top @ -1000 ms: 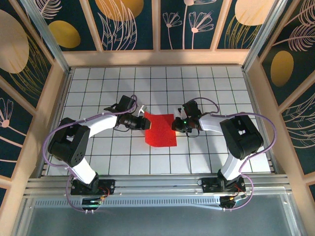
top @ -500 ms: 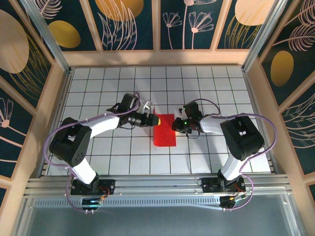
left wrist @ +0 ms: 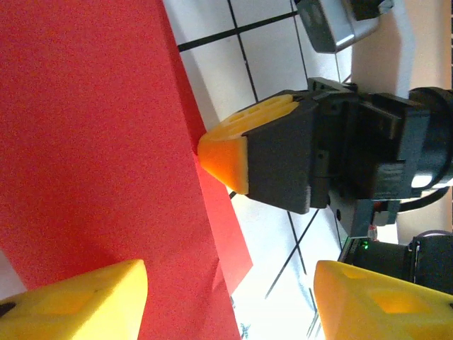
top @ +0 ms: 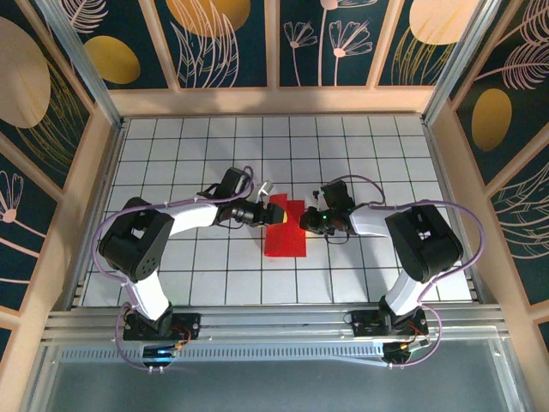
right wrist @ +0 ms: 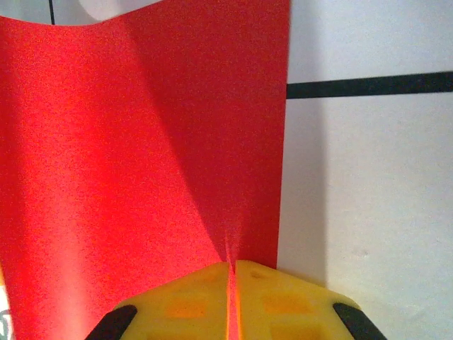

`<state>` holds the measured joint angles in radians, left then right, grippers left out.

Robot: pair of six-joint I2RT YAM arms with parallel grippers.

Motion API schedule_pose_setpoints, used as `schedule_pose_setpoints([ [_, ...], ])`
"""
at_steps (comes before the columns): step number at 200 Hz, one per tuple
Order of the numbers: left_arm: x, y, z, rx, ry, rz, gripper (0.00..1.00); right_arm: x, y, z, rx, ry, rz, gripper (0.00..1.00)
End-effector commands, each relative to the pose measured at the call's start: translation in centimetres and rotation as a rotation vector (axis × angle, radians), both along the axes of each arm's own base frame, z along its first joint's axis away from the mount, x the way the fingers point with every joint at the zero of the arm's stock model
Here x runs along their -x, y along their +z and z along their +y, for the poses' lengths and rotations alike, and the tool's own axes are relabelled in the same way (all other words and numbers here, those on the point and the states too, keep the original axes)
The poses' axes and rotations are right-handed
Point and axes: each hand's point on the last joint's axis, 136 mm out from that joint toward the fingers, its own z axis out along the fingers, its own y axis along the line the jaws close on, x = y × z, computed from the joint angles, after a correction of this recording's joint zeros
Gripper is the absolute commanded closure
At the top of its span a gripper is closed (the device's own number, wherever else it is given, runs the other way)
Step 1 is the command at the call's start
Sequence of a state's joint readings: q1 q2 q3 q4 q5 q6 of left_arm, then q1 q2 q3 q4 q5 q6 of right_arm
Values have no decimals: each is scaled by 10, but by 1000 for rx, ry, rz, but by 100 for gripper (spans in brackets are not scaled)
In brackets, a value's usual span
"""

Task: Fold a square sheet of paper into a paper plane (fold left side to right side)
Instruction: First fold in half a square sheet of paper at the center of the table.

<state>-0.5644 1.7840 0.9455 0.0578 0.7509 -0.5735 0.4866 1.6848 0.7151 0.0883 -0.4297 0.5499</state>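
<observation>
My right gripper pinches where the sheet's raised side must land; it should open and take the raised side (top: 277, 203) near my left gripper.
The square sheet of paper (top: 286, 232) is bright red and lies mid-table, its left part lifted and curled over toward the right. My left gripper (top: 276, 209) hovers over the sheet's upper left. In the left wrist view the left gripper (left wrist: 230, 283) is open, its yellow fingers (left wrist: 78, 301) wide apart, and the paper (left wrist: 92, 142) passes loosely between them. My right gripper (top: 309, 221) is at the sheet's right edge. The right wrist view has the right gripper (right wrist: 231, 290) shut on the red paper (right wrist: 141, 142), pinched in the seam between its yellow pads.
The white grid table (top: 214, 266) is boxed in by wooden walls (top: 81, 197) left, right and behind. An aluminium rail (top: 274, 322) runs along the near edge by the arm bases. The right gripper's orange tip (left wrist: 225, 154) sits close to my left fingers.
The left gripper swept right over the sheet, carrying its left side toward the right edge, and its jaws opened. The red patch looks narrower from above. The right gripper stayed clamped.
</observation>
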Motion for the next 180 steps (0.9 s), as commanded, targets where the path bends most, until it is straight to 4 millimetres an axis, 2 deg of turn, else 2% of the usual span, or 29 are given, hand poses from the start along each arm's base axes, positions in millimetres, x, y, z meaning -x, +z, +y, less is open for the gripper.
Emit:
schedule_pose_setpoints([
  [1,-13,13,-11,28,2,-43,47,11,2,2,-14,4,17,87],
  [26,-14,3,-9,6,12,-28,69,9,9,4,-41,3,0,87],
  [46,-14,-4,-7,-19,21,-22,79,7,16,7,-68,0,-12,87],
  [83,-14,-12,-4,-39,29,-13,90,0,32,10,-117,-10,-40,87],
  [116,-12,-13,-6,-40,21,-10,92,-7,42,0,-100,-34,-71,86],
  [143,-12,-14,-5,-47,22,-9,96,-9,60,-4,-195,-35,-99,74],
  [156,-12,-15,-4,-49,20,-11,98,-5,73,3,-266,3,-116,61],
  [180,-12,-14,-5,-48,18,-15,100,2,88,18,-374,59,-126,47],
])
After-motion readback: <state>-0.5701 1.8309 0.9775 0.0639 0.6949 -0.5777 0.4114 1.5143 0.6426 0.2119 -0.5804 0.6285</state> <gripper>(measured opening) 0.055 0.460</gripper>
